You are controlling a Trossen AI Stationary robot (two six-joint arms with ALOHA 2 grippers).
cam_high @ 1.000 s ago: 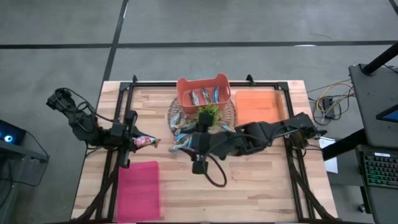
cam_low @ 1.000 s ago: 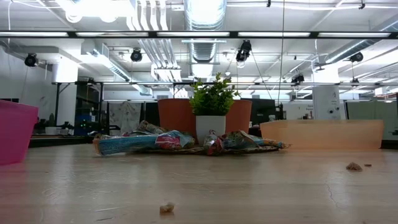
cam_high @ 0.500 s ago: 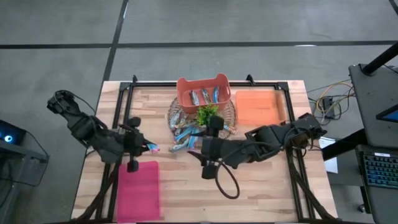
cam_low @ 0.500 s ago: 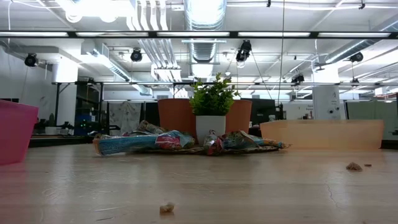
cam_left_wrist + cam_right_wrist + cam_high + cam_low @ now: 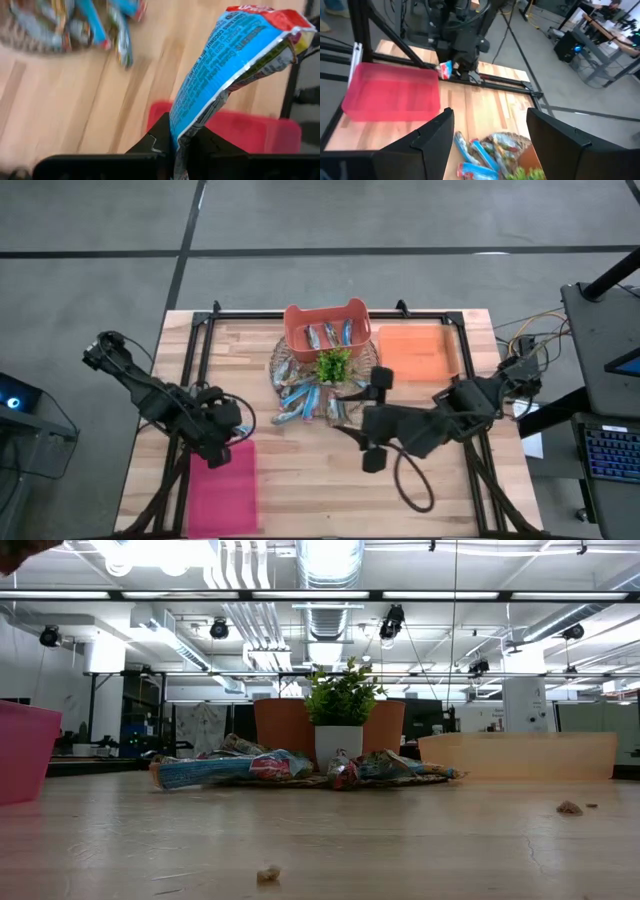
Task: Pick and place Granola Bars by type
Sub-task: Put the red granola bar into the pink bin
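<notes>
My left gripper is holding the blue granola bar. It will let go of it just inside the far edge of the pink bin [image 5: 218, 463].
A blue granola bar [image 5: 235, 55] with a red far end is held by my left gripper [image 5: 228, 432], which is shut and tipped steeply down over the far edge of the pink bin [image 5: 222, 495]. The right wrist view also shows this gripper [image 5: 456, 69] and the bar [image 5: 445, 69]. More blue and tan granola bars [image 5: 305, 395] lie heaped on and beside a round woven tray. My right gripper [image 5: 358, 418] hangs open to the right of the heap and points toward the table's left, with nothing between its fingers. My left gripper pinches the blue bar by one end of its wrapper [image 5: 179, 137] between its two fingers. The fingers slant down from the table's left. The bar sticks out beyond the fingertips, lifted clear above the pink bin [image 5: 240, 132].
An orange basket [image 5: 327, 328] holding several blue bars stands at the far middle, and a flat orange bin [image 5: 415, 350] stands to its right. A small green plant [image 5: 333, 363] sits on the woven tray. Black frame rails run along the table's sides. Bare wood lies near the front.
My left gripper has tipped from nearly level to steeply downward. It has come toward the near edge and sunk over the pink bin's far edge, the blue bar still held. My right gripper, still open, has drawn back from the heap toward the table's right.
</notes>
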